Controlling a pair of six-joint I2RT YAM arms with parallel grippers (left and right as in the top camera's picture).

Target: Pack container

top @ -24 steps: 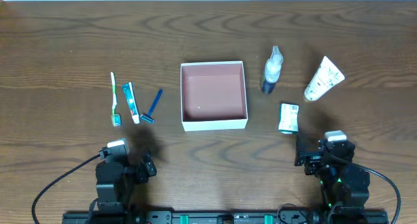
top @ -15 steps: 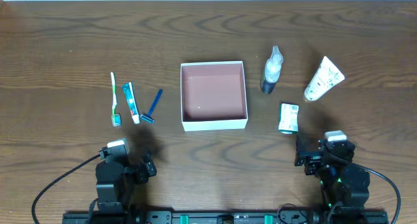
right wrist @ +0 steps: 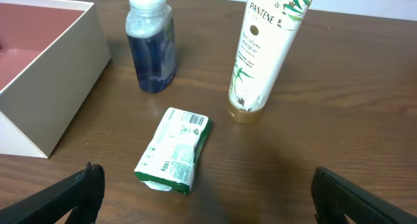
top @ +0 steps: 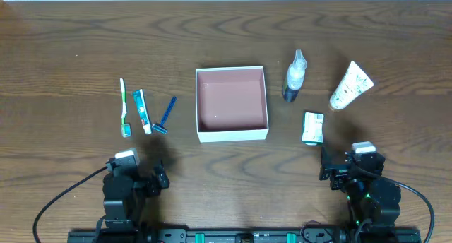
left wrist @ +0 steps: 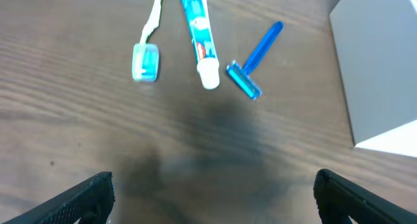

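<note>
The green middle of the toothbrush (top: 124, 104) (left wrist: 156, 9) is beside the toothpaste tube. My left gripper goes there next and closes on it.
The container (top: 232, 133), a square white box with a pinkish-brown floor, sits empty at the table's middle; it also shows in the left wrist view (left wrist: 381, 68) and the right wrist view (right wrist: 49, 87). Left of it lie a toothbrush (top: 124, 109), a toothpaste tube (top: 142, 111) and a blue razor (top: 165, 116). Right of it lie a clear bottle (top: 294, 76), a white Pantene tube (top: 350, 86) and a green-white packet (top: 313, 127). My left gripper (left wrist: 212, 198) is open and empty, near of the razor. My right gripper (right wrist: 208, 198) is open and empty, just near of the packet (right wrist: 174, 149).
Both arm bases (top: 123, 190) (top: 364, 183) sit at the table's near edge. The dark wooden table (top: 226, 31) runs to a white wall at the far side.
</note>
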